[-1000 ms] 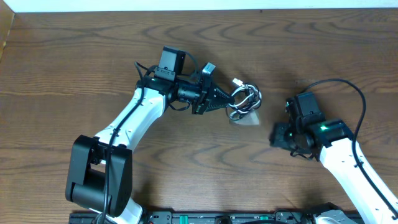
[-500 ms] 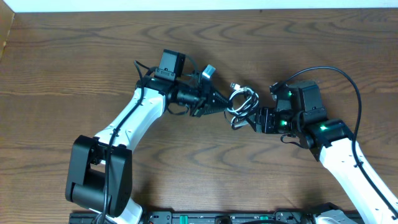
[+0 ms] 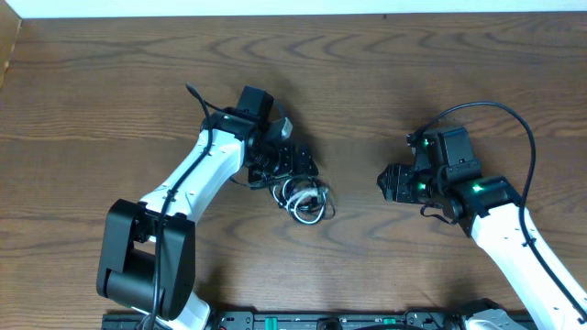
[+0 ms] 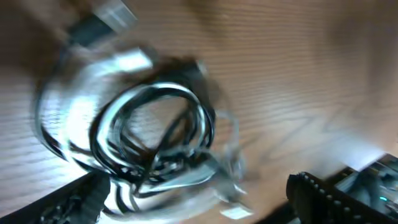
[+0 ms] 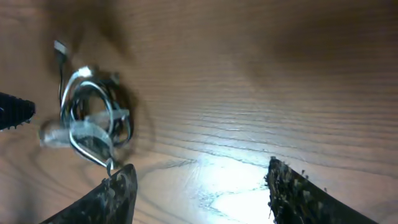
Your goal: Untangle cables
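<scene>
The robot's left gripper will next take hold of the cables by the bunched black and white cords (image 3: pixel 293 192) (image 4: pixel 140 179) at the edge of the coil, away from the USB plug.
The cables (image 3: pixel 304 198) lie in one coil of thin black and white cords on the wooden table, left of centre. My left gripper (image 3: pixel 293 176) stands open right above the coil. In the left wrist view the blurred cables (image 4: pixel 149 134) fill the space ahead of the left gripper (image 4: pixel 199 208), with one finger (image 4: pixel 71 199) close to the coil and nothing clamped. My right gripper (image 3: pixel 386 182) is open and apart from the coil, to its right. In the right wrist view the right gripper (image 5: pixel 199 196) holds nothing, and the cables (image 5: pixel 93 121) lie at the far left.
A pale translucent strip (image 5: pixel 78 134) clings to the coil. The left arm's base (image 3: pixel 147 261) stands at the near left. A black rail (image 3: pixel 321 321) runs along the front edge. Bare wood (image 3: pixel 358 101) lies between and behind the two arms.
My left gripper has opened and let go of the coil, which now lies lower and further left on the table. The right gripper, which had reached the coil, has drawn back to the right.
</scene>
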`<action>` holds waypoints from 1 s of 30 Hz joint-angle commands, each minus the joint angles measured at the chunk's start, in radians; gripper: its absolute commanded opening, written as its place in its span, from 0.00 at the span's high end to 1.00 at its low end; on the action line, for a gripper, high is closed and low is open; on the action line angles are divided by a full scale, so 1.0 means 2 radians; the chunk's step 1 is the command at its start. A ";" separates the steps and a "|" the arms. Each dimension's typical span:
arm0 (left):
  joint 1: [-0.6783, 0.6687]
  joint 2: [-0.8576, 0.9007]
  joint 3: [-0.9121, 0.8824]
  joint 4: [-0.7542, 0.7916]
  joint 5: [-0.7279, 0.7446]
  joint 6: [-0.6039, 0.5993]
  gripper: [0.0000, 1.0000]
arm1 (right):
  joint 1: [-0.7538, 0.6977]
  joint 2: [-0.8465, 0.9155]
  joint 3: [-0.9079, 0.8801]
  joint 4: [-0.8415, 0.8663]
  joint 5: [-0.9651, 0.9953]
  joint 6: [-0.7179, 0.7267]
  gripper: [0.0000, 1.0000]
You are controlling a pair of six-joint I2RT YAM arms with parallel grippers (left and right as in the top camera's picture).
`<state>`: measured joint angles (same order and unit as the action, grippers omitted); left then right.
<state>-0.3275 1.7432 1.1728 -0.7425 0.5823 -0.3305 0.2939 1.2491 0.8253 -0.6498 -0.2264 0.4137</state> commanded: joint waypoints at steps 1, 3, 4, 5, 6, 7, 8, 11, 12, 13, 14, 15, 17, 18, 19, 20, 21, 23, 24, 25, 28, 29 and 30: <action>0.000 0.000 0.002 -0.004 -0.033 0.036 0.05 | 0.001 0.000 0.004 -0.001 0.013 0.002 0.36; 0.000 0.000 0.002 -0.008 -0.056 0.036 0.05 | 0.001 0.000 0.004 0.000 0.013 0.002 0.35; 0.000 0.000 0.001 -0.009 -0.071 0.036 0.05 | 0.001 0.000 0.004 0.000 0.013 0.002 0.35; 0.000 0.000 -0.001 -0.008 -0.085 0.036 0.06 | 0.001 0.000 0.004 -0.001 0.013 0.002 0.35; 0.000 0.000 -0.004 -0.008 -0.098 0.036 0.08 | 0.001 0.000 0.004 0.000 0.013 0.002 0.35; 0.000 0.001 -0.006 -0.008 -0.105 0.036 0.11 | 0.001 0.000 0.004 0.000 0.013 0.002 0.35; 0.000 0.001 -0.009 -0.008 -0.109 0.036 0.13 | 0.001 0.000 0.004 0.000 0.013 0.002 0.34; -0.001 0.001 -0.022 -0.008 -0.108 0.036 0.18 | 0.001 0.000 0.004 0.000 0.013 0.002 0.30; -0.003 0.001 -0.028 -0.008 -0.108 0.036 0.18 | 0.001 0.000 0.004 0.000 0.013 0.002 0.29; -0.005 0.001 -0.033 -0.008 -0.105 0.036 0.18 | 0.001 0.000 0.004 -0.001 0.013 0.002 0.28; -0.007 0.001 -0.039 -0.007 -0.100 0.036 0.18 | 0.001 0.000 0.004 -0.001 0.013 0.002 0.28; -0.010 0.001 -0.043 -0.007 -0.092 0.036 0.18 | 0.001 0.000 0.004 0.000 0.013 0.002 0.28; -0.017 0.001 -0.054 -0.007 -0.080 0.027 0.18 | 0.001 0.000 0.004 0.000 0.013 0.002 0.28; -0.021 0.001 -0.058 -0.008 -0.080 0.011 0.18 | 0.001 0.000 0.004 0.000 0.013 0.002 0.28; -0.023 0.001 -0.063 -0.008 -0.080 -0.006 0.18 | 0.001 0.000 0.004 0.000 0.013 0.002 0.28; -0.026 0.001 -0.067 -0.008 -0.080 -0.024 0.18 | 0.001 0.000 0.004 0.000 0.013 0.002 0.28; -0.028 0.001 -0.070 -0.008 -0.080 -0.048 0.18 | 0.001 0.000 0.004 0.000 0.013 0.002 0.28; -0.033 0.001 -0.076 -0.008 -0.068 -0.080 0.18 | 0.001 0.000 0.004 0.000 0.013 0.002 0.28; -0.036 0.001 -0.077 -0.007 -0.059 -0.089 0.18 | 0.001 0.000 0.004 0.000 0.013 0.002 0.28; -0.040 0.001 -0.079 -0.008 -0.049 -0.091 0.19 | 0.001 0.000 0.004 -0.001 0.013 0.002 0.28; -0.055 0.001 -0.085 -0.007 -0.032 -0.090 0.21 | 0.001 0.000 0.004 -0.001 0.009 0.002 0.28; -0.062 0.001 -0.089 -0.006 -0.024 -0.089 0.23 | 0.001 0.000 0.004 0.000 0.005 0.002 0.28; -0.069 0.001 -0.092 -0.002 -0.021 -0.083 0.24 | 0.001 0.000 0.004 -0.001 0.004 0.002 0.28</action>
<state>-0.4316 1.7432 1.0088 -0.7486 0.4835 -0.4767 0.2939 1.2491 0.8253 -0.6506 -0.2096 0.4164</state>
